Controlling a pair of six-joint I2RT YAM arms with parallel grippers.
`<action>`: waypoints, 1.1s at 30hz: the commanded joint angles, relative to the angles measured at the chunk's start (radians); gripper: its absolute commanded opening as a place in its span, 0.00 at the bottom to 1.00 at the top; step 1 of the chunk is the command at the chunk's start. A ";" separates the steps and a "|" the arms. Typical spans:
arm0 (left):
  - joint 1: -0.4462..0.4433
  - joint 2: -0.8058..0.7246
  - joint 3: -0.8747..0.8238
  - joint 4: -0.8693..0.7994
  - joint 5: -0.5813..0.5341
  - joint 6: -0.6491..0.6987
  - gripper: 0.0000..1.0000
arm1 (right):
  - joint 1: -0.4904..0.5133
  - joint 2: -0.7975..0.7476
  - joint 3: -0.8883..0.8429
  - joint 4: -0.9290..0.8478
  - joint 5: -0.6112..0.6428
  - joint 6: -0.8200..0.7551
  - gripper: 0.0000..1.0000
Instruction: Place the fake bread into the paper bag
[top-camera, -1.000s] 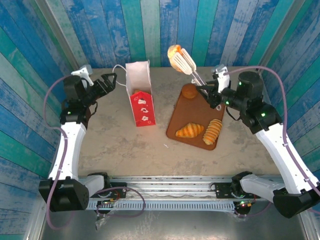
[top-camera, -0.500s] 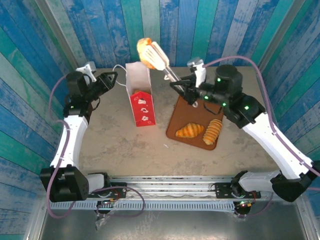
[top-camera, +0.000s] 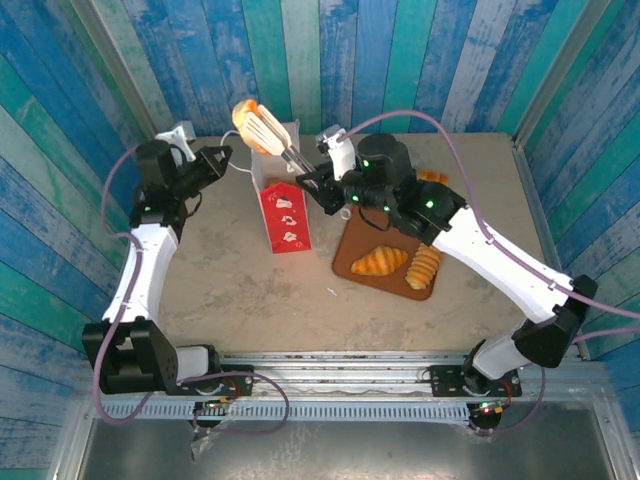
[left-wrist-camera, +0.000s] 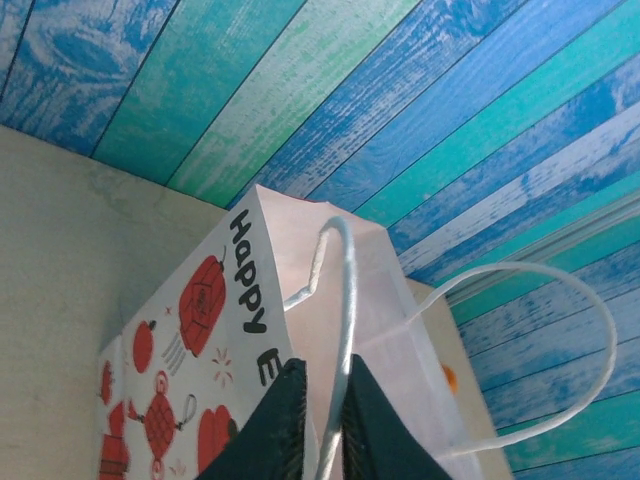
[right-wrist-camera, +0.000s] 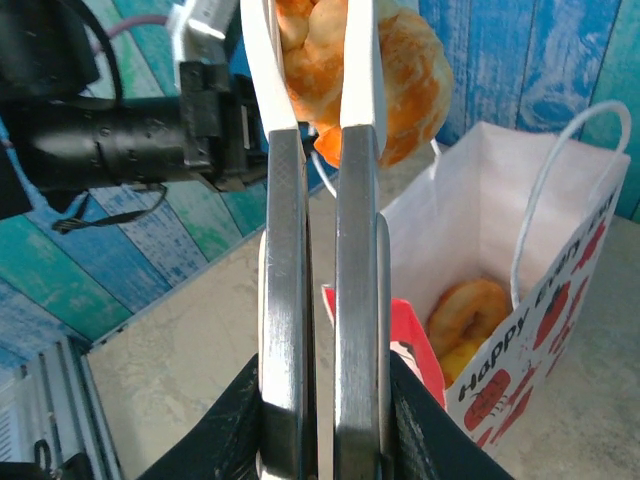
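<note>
The robot's right gripper needs to release the round golden bun inside the white paper bag (top-camera: 287, 178) (right-wrist-camera: 464, 325), just behind the bag's red front panel.
The white paper bag (top-camera: 283, 170) with its red front panel stands upright left of centre. My left gripper (top-camera: 226, 156) is shut on one white cord handle (left-wrist-camera: 345, 290) at the bag's left rim (left-wrist-camera: 300, 250). My right gripper (top-camera: 314, 182) is shut on metal tongs (top-camera: 272, 132). The tongs pinch a round golden bun (top-camera: 244, 113) above the bag's open mouth. In the right wrist view the bun (right-wrist-camera: 405, 70) sits between the tong blades (right-wrist-camera: 320, 300), and a ring donut (right-wrist-camera: 467, 308) lies inside the bag (right-wrist-camera: 500, 190). A croissant (top-camera: 380, 261) and a ridged horn (top-camera: 425, 265) lie on the tray.
The flat brown tray (top-camera: 362, 225) lies right of the bag, partly under my right arm. Another bread piece (top-camera: 433, 177) peeks out behind that arm. Blue plank walls close in the back and sides. Bare tabletop (top-camera: 230, 280) lies in front of the bag.
My right arm has swung left, carrying the tongs and bun from above the tray to above the bag. My left gripper has closed on the bag's cord handle.
</note>
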 joint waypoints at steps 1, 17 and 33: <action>0.004 0.031 0.013 0.017 -0.003 0.020 0.08 | 0.005 0.016 0.022 0.031 0.054 0.045 0.09; 0.004 -0.067 -0.037 -0.052 -0.143 0.085 0.00 | 0.006 0.116 0.007 -0.095 0.152 0.177 0.11; 0.004 -0.067 -0.039 -0.069 -0.126 0.080 0.00 | 0.003 0.117 -0.011 -0.141 0.179 0.186 0.36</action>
